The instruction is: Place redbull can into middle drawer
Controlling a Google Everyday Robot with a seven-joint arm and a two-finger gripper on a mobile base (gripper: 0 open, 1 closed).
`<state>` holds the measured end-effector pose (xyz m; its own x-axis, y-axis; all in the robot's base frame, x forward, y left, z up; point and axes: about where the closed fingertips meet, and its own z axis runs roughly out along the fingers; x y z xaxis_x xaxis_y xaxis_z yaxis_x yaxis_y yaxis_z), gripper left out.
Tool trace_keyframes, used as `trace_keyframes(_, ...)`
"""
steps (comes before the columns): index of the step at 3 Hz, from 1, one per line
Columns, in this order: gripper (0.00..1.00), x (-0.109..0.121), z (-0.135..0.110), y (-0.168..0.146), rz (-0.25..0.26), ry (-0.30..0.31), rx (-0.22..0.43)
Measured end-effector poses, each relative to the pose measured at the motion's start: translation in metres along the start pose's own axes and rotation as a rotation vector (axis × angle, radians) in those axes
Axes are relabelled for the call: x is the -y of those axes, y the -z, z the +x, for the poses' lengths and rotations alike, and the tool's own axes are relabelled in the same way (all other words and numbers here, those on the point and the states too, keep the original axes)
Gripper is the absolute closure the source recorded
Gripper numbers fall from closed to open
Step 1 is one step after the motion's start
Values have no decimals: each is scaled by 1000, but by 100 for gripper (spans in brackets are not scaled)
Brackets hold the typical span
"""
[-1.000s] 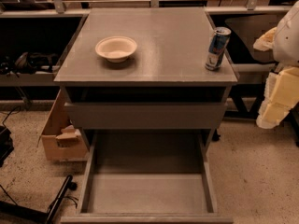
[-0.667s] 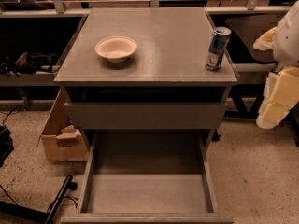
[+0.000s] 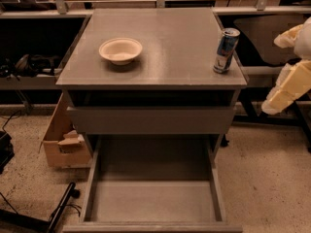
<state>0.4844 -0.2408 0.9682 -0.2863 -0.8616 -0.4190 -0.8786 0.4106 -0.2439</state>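
Observation:
My gripper will move to the middle of the redbull can [image 3: 226, 49] on the grey cabinet top next and close there.
The redbull can [image 3: 226, 50], slim, blue and silver, stands upright at the right edge of the grey cabinet top [image 3: 165, 38]. The middle drawer [image 3: 154, 200] is pulled out below, a long grey tray with nothing in it. My gripper [image 3: 273, 104] hangs at the far right of the camera view, on the cream-coloured arm, beside the cabinet. It is to the right of the can and about level with its top, apart from it, and holds nothing that I can see.
A shallow white bowl [image 3: 120, 50] sits on the left part of the cabinet top. A plain flat drawer front [image 3: 150, 120] is closed above the open drawer. A cardboard box [image 3: 63, 142] stands on the floor at the left. Dark shelving runs behind.

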Motion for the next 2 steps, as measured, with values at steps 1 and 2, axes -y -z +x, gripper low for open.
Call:
trace_keyframes(1, 0, 30, 7, -6, 56, -103, 144)
trace_keyframes(2, 0, 52, 16, -6, 131, -178, 269)
